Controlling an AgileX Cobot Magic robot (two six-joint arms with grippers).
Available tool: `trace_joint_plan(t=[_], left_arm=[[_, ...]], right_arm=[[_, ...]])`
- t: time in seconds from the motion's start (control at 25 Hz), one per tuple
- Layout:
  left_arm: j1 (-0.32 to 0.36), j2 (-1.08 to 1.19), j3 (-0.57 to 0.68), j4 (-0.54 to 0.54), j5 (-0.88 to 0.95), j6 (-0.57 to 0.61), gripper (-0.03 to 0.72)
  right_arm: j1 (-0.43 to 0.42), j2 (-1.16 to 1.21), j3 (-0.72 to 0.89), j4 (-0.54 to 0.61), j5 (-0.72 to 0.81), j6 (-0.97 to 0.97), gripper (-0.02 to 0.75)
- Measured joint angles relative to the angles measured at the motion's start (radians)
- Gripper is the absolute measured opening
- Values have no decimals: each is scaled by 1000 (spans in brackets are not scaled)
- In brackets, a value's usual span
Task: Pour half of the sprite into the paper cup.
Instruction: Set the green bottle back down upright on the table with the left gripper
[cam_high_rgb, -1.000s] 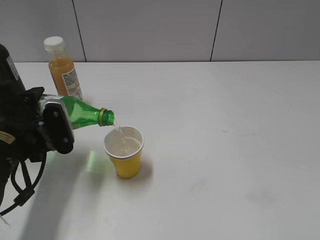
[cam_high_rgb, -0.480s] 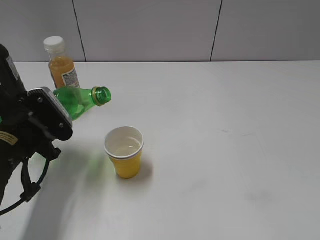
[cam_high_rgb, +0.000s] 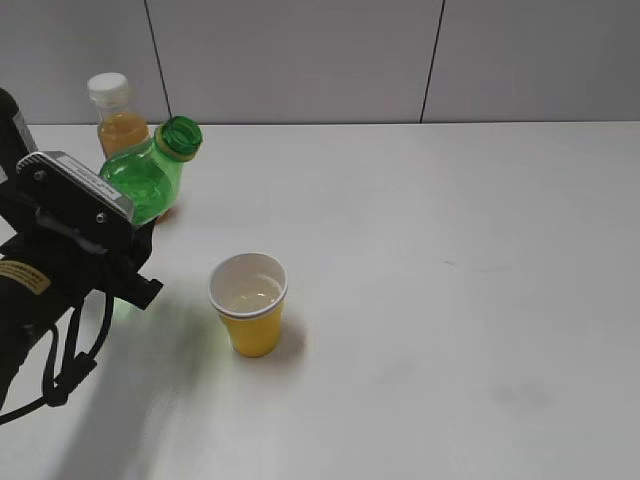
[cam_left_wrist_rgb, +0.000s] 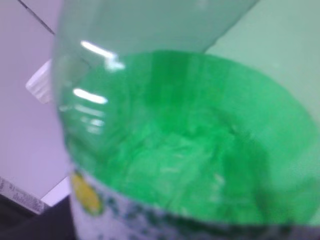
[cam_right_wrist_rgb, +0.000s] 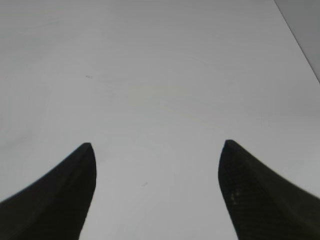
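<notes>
Next, my left gripper lets go of the sprite, standing upright on the white table (cam_high_rgb: 231, 246) just behind the yellow paper cup.
The sprite (cam_high_rgb: 150, 175) is a green capless bottle, tilted with its open mouth up and to the right, held at the left of the exterior view. My left gripper (cam_high_rgb: 95, 225) is shut on its lower body; the fingertips are hidden. The bottle fills the left wrist view (cam_left_wrist_rgb: 185, 145), with its pale label along the bottom. The yellow paper cup (cam_high_rgb: 249, 303) stands on the table to the right of and below the bottle, with clear liquid inside. My right gripper (cam_right_wrist_rgb: 157, 165) is open and empty over bare table; it does not show in the exterior view.
An orange-juice bottle (cam_high_rgb: 117, 117) with a white cap stands behind the sprite at the back left. The white table (cam_high_rgb: 450, 280) extends to the right, ending at a grey wall behind.
The sprite's mouth has lifted away from the cup and swung up toward upright. The stream into the cup has stopped. The cup has not moved.
</notes>
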Motion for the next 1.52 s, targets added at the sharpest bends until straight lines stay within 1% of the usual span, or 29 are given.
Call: trace_joint_plan(t=[0.08,0.2,0.4,0.48,0.68,0.8,0.96,1.08,1.32,1.52], left_arm=[[8,0,0,44,-6,-79,447],[37,0,0,116,-6,-226,447],[109,0,0,236,-9,-460,447],[152,0,0,318,-10,-543,447],[253,0,0,494,-11,-696,447],[304,1,-22,605,-11,-778,447],[354,2,-88,747,-11,-860,447],[364,7,-142,804,-13,-904,447],[361,89,-264,882,-15,-949,447],[330,160,-335,900,-1,-956,447]], right_arm=[[0,0,0,0,0,0,573],[0,0,0,0,0,0,573],[0,0,0,0,0,0,573],[0,0,0,0,0,0,573],[0,0,0,0,0,0,573],[0,0,0,0,0,0,573],[0,0,0,0,0,0,573],[0,0,0,0,0,0,573],[0,0,0,0,0,0,573],[0,0,0,0,0,0,573]])
